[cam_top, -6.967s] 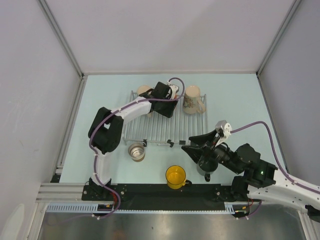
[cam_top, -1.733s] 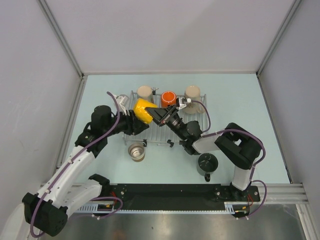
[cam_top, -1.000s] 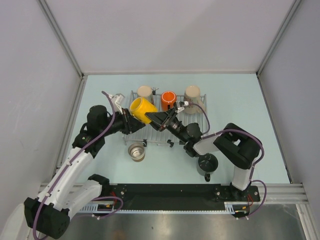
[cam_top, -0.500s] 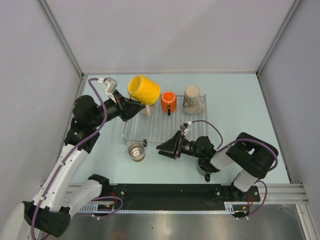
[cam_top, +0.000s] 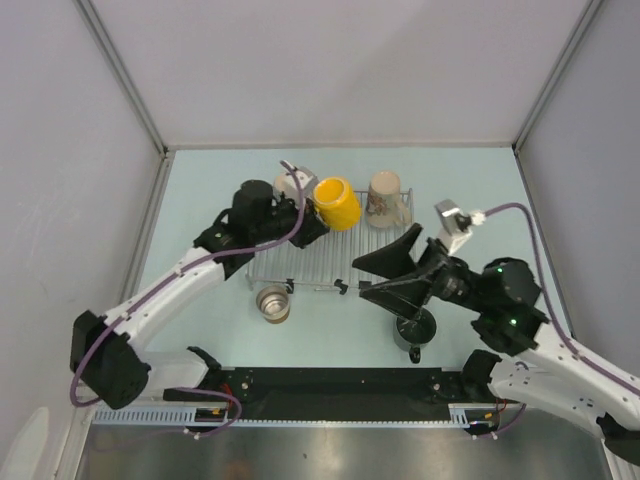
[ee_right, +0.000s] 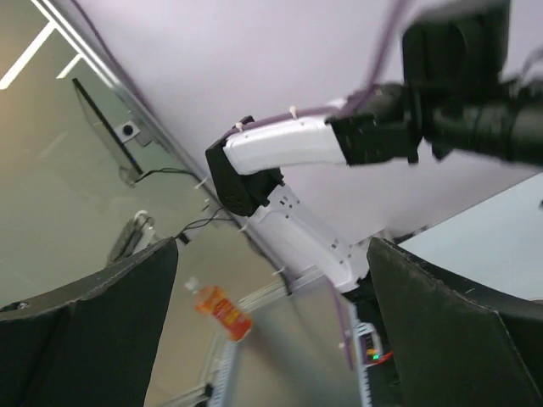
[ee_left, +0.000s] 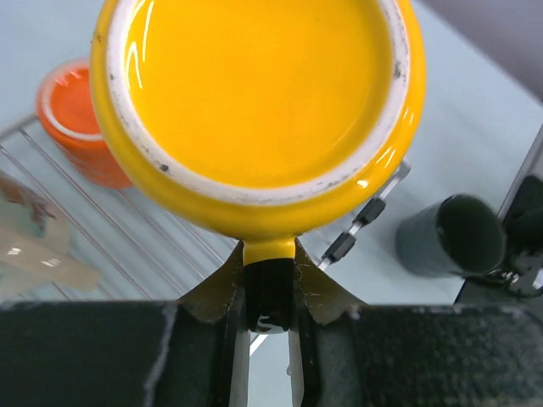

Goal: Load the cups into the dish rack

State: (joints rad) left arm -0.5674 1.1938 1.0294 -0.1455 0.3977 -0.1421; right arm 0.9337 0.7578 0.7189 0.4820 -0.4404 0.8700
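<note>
I should use my left gripper to set the yellow mug down on the dish rack point(cam_top: 384, 248) between the beige mug and the dark grey mug and let go. The yellow mug is still over the rack.
My left gripper point(ee_left: 270, 288) is shut on the handle of the yellow mug point(ee_left: 254, 102) and holds it over the dish rack point(cam_top: 300, 262), base towards the wrist camera; the mug also shows in the top view point(cam_top: 337, 203). The orange mug point(ee_left: 72, 127) sits on the rack just beside and below it, hidden in the top view. One beige mug point(cam_top: 385, 200) stands at the rack's far right; another point(cam_top: 300, 183) is partly hidden behind my left arm. The steel cup point(cam_top: 272, 302) and the dark grey mug point(cam_top: 415, 330) stand on the table. My right gripper point(cam_top: 385, 276) is open and empty above the grey mug.
The rack's front edge carries small black clips point(cam_top: 341, 287). The black rail point(cam_top: 330, 385) with both arm bases runs along the near edge. Grey walls close in the left, far and right sides. The right wrist view points up and away at my left arm point(ee_right: 288, 148).
My left gripper has carried the yellow mug from the rack's far left corner rightwards, over the orange mug. My right gripper has risen from beside the grey mug and swung right.
</note>
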